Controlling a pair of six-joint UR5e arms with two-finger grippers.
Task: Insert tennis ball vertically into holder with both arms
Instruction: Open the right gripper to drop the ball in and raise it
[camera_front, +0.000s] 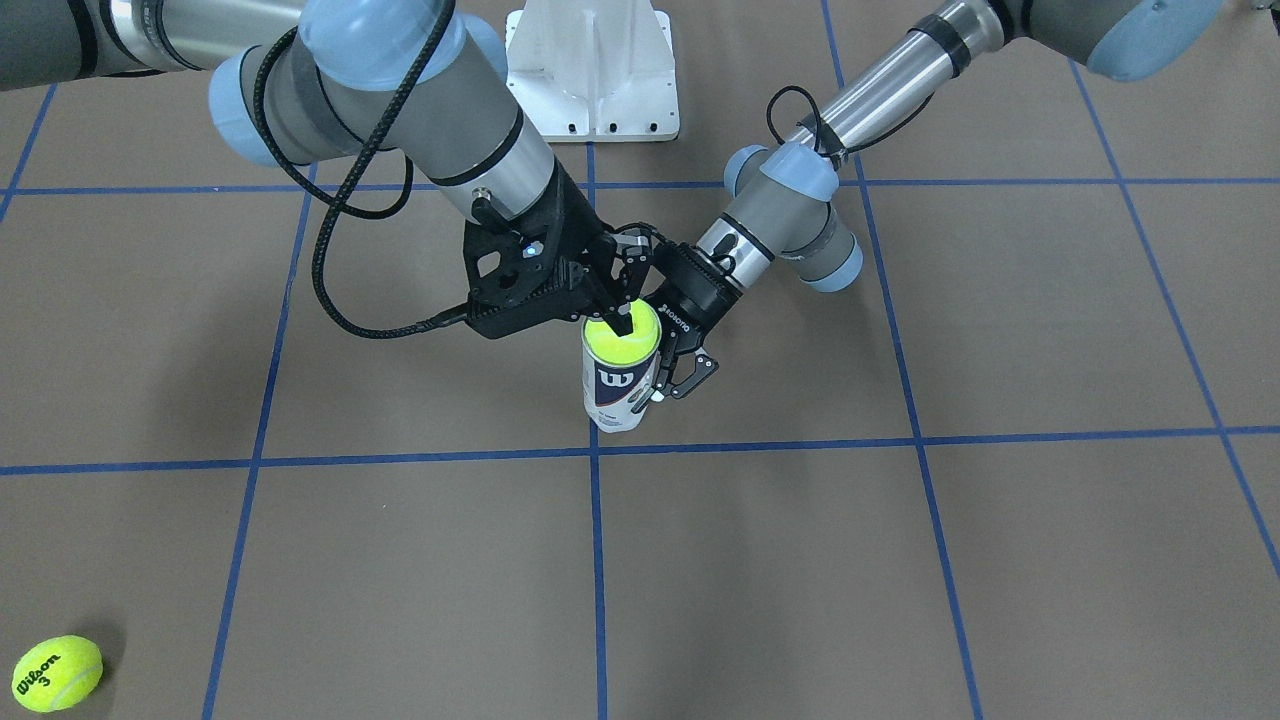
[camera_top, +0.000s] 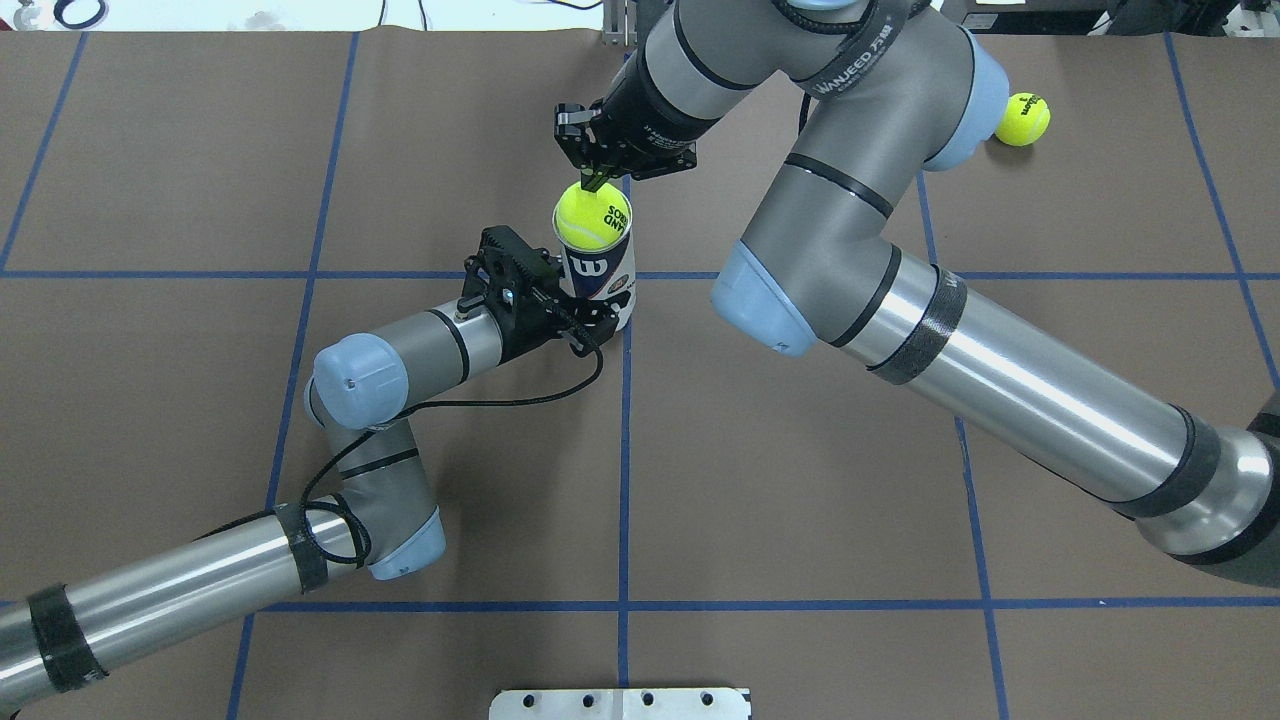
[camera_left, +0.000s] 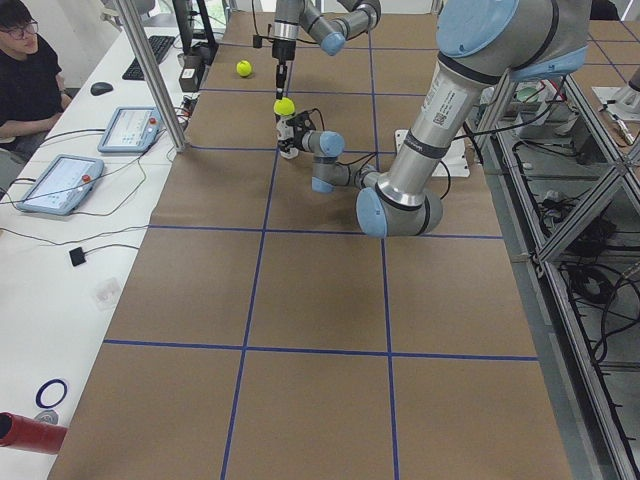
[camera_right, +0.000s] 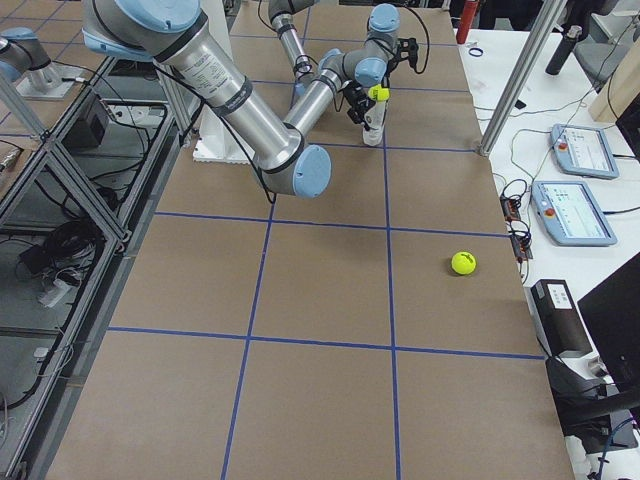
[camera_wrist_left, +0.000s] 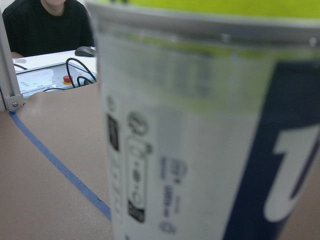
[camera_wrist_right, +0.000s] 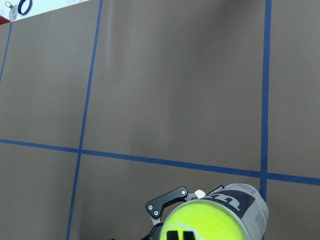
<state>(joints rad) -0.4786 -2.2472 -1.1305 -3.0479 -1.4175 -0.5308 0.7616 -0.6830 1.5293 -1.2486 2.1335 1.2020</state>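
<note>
My right gripper needs to push down on the tennis ball at the holder's rim, so that the ball drops down inside the holder (camera_wrist_right: 213, 226).
The holder (camera_front: 615, 392) is a clear can with a navy-and-white label. It stands upright at the table's centre and also shows in the overhead view (camera_top: 600, 275). A yellow tennis ball (camera_front: 642, 338) sits in its mouth, its top half above the rim (camera_top: 590, 218). My left gripper (camera_front: 652, 385) is shut on the holder's side from low down; the label fills its wrist view (camera_wrist_left: 200, 150). My right gripper (camera_front: 621, 318) hangs above with its fingers together, tips touching the ball's top (camera_wrist_right: 178, 235).
A second tennis ball (camera_front: 57, 673) lies near the table's long edge (camera_top: 1022, 118). The white metal base (camera_front: 592, 70) sits at the robot's side. An operator (camera_left: 25, 70) sits beyond the far edge with tablets.
</note>
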